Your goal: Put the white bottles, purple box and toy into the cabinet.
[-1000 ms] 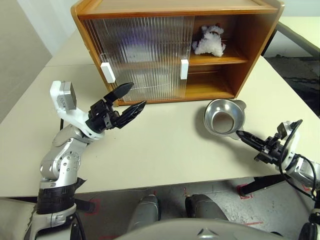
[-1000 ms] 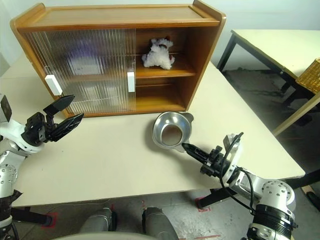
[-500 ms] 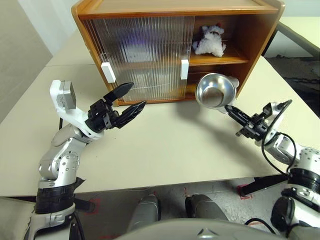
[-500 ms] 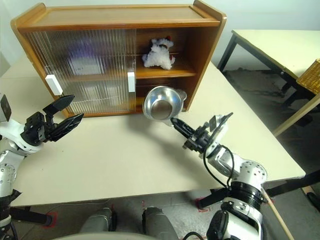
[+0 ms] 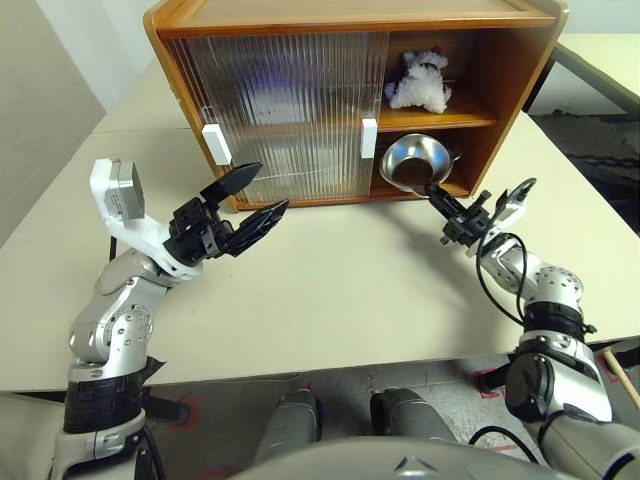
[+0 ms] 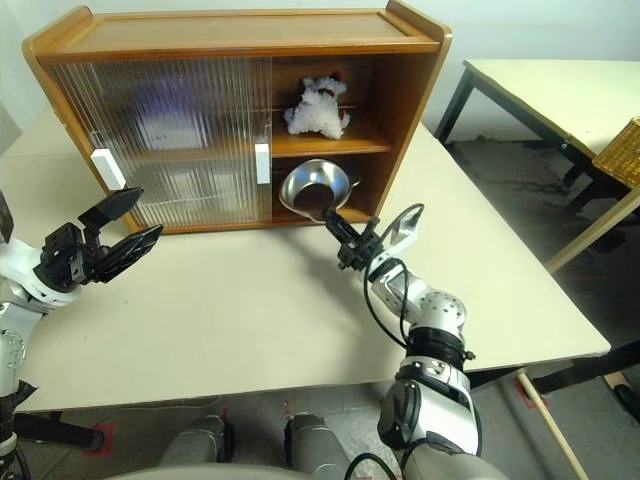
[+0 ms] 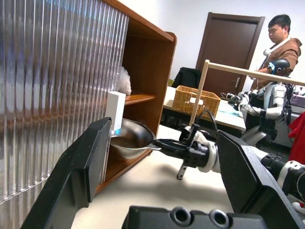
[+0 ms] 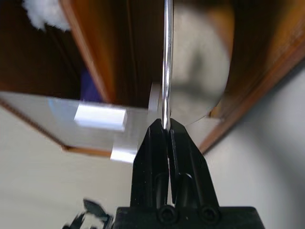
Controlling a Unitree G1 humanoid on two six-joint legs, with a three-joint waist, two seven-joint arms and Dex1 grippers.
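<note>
The open lower compartment (image 5: 413, 155) is beneath the shelf with the fluffy white toy. Next, my right gripper lets go of the metal bowl, now held tilted at that compartment's mouth, inside it.
The brown cabinet (image 5: 500, 80) stands at the back of the table, its right side open. The fluffy white toy (image 5: 420, 82) lies on the upper shelf there. My right gripper (image 5: 434, 199) is shut on the rim of a shiny metal bowl (image 5: 412, 162), held tilted at the mouth of the lower compartment. The grip is seen edge-on in the right wrist view (image 8: 165, 125). My left gripper (image 5: 272, 187) hangs open in front of the ribbed left door, holding nothing. A faint purple blur shows behind the doors; the purple box and white bottles are otherwise hidden.
Two white handles (image 5: 215, 143) (image 5: 369, 138) sit on the sliding doors. The cream table (image 5: 330, 290) stretches in front of the cabinet. A second table (image 6: 560, 90) with a wicker basket (image 6: 620, 150) stands to the right. A person (image 7: 281, 43) stands far behind.
My right gripper has lifted the metal bowl off the table and carried it forward and left to the cabinet's lower opening. The left arm has stayed put.
</note>
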